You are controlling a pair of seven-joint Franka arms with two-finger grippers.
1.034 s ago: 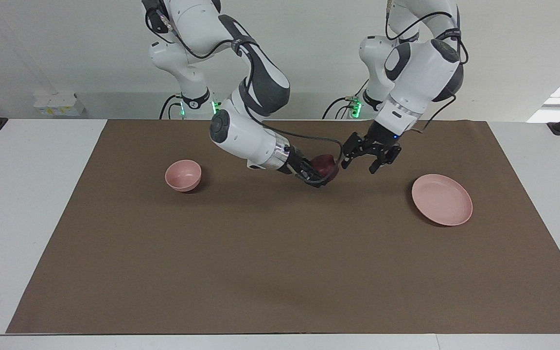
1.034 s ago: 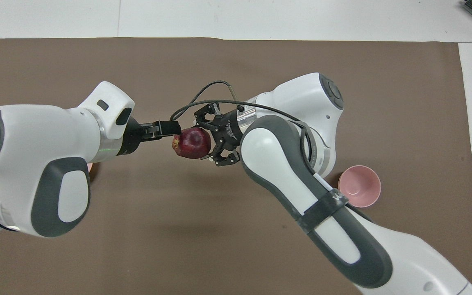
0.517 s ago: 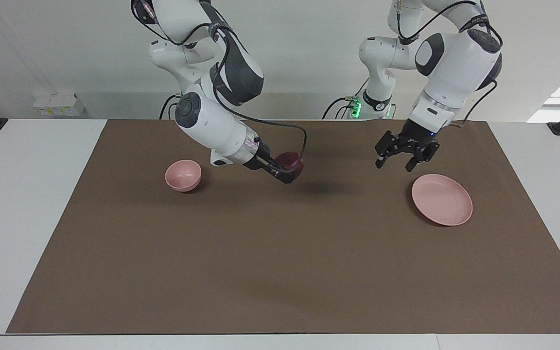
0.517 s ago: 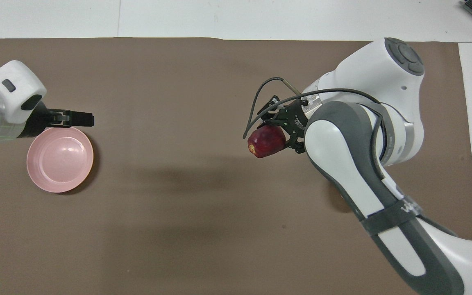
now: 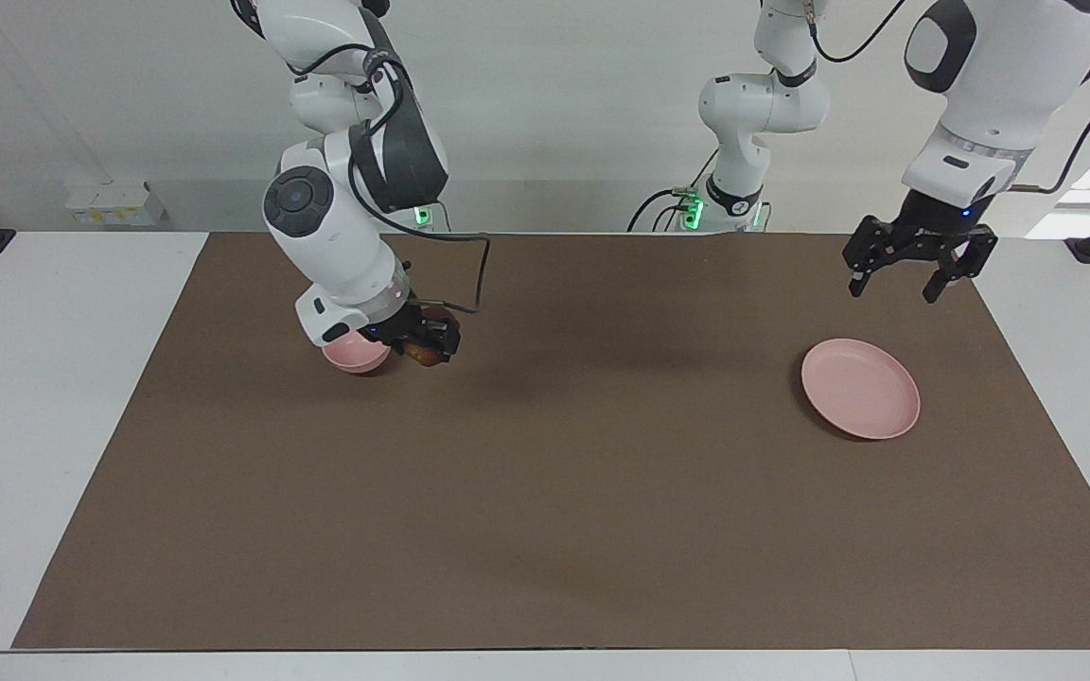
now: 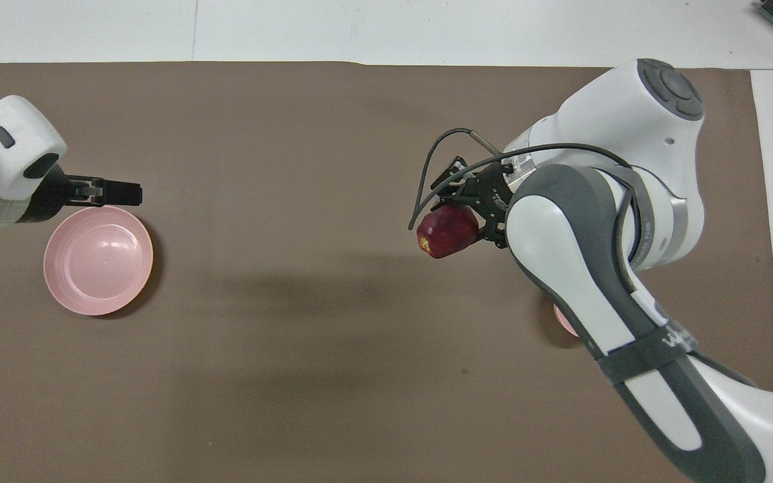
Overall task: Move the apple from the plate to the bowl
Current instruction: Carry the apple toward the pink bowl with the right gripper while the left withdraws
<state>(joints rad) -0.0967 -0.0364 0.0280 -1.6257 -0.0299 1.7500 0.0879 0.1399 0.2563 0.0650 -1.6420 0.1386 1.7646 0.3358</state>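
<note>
My right gripper needs to release the dark red apple inside the small pink bowl [image 6: 592, 308] under my right arm.
My right gripper [image 5: 427, 346] is shut on the dark red apple [image 5: 425, 356] and holds it low in the air, right beside the small pink bowl [image 5: 354, 354], toward the table's middle. The right arm hides most of the bowl. In the overhead view the apple [image 6: 447, 231] sits in the right gripper [image 6: 472, 216], and only a sliver of the bowl [image 6: 563, 320] shows under the arm. The flat pink plate [image 5: 859, 388] lies bare toward the left arm's end, also in the overhead view [image 6: 98, 260]. My left gripper [image 5: 895, 284] is open and empty, raised over the mat beside the plate.
A brown mat [image 5: 545, 492] covers most of the white table [image 5: 53, 378]. A cable [image 5: 479, 274] loops off the right wrist.
The right gripper has carried the apple from the table's middle over to the bowl. The left gripper has drawn back, risen and passed the plate toward its own end.
</note>
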